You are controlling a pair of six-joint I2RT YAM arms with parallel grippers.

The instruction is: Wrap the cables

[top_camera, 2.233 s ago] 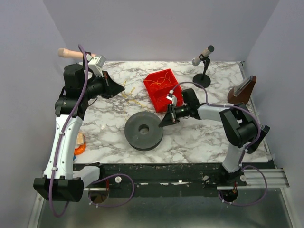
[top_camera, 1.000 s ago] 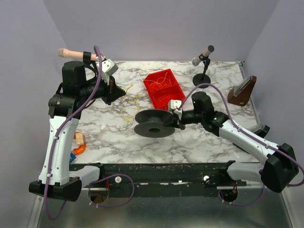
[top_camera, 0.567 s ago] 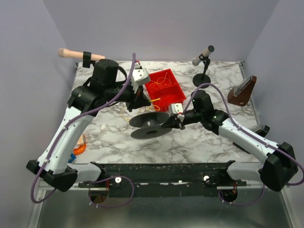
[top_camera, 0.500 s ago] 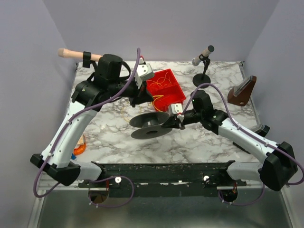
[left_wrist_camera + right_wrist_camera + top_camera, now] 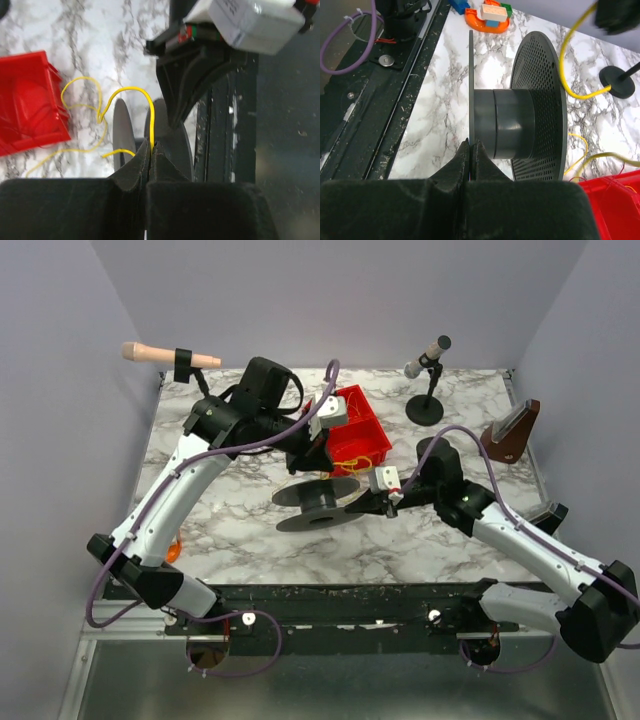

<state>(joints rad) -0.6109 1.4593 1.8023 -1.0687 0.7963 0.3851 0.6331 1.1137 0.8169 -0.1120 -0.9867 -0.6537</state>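
Observation:
The robot's right gripper alone holds the grey spool, so next the left gripper lays the yellow cable over it and takes the spool's rim [image 5: 288,497] to free the right gripper.
A yellow cable [image 5: 151,117] rises from my left gripper [image 5: 151,145], which is shut on it just above the grey spool [image 5: 170,131]. The cable loops back toward the red bin [image 5: 27,107]. In the top view my left gripper [image 5: 318,464] hangs over the spool [image 5: 318,502], which is held on edge off the table. My right gripper [image 5: 471,143] is shut on one of the spool's thin perforated flanges [image 5: 470,85], beside the hub [image 5: 506,124] and the other perforated flange [image 5: 542,95]. More cable [image 5: 563,65] curves past that flange.
The red bin [image 5: 362,436] sits behind the spool. A microphone stand [image 5: 427,385] and a brown holder [image 5: 509,432] stand at the back right. A beige microphone on a stand [image 5: 160,354] juts out at the back left. An orange toy [image 5: 487,14] lies near the front left edge.
My left arm has swung right from the table's back left to above the spool, bringing the cable with it. The right gripper has lifted the spool off the table.

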